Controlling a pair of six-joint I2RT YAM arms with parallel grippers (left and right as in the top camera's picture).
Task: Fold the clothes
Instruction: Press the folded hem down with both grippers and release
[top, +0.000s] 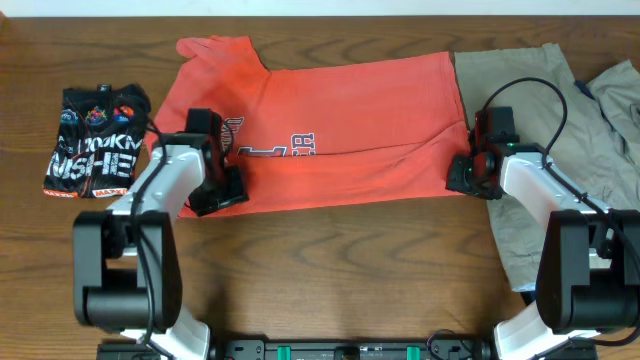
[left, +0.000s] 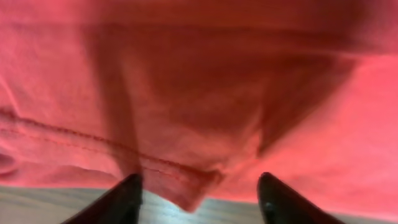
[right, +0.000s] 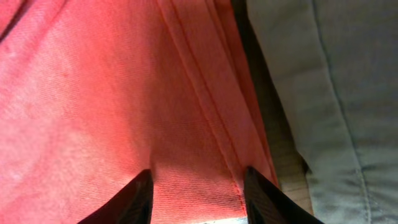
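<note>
My left gripper needs to take the top layer further in and pull (left: 239, 165) it over the print, because that layer's hemmed corner sticks out past the shirt's near edge.
The coral-red T-shirt (top: 340, 130) lies spread across the middle of the table, with part of its navy-and-white print showing. My left gripper (top: 222, 190) is at its near left corner. In the left wrist view the fingers (left: 199, 198) are open, with a hemmed corner of the shirt (left: 217, 74) lying between them. My right gripper (top: 462, 178) is at the near right corner. In the right wrist view its fingers (right: 198, 194) are open over the shirt's hemmed edge (right: 112, 93). A khaki-beige garment (top: 530, 120) lies at the right, partly under the right arm, and shows in the right wrist view (right: 336, 93).
A folded black printed shirt (top: 95, 140) lies at the far left. A grey-beige piece of cloth (top: 620, 100) lies at the right edge. Bare wooden table (top: 350, 270) runs along the front between the two arm bases.
</note>
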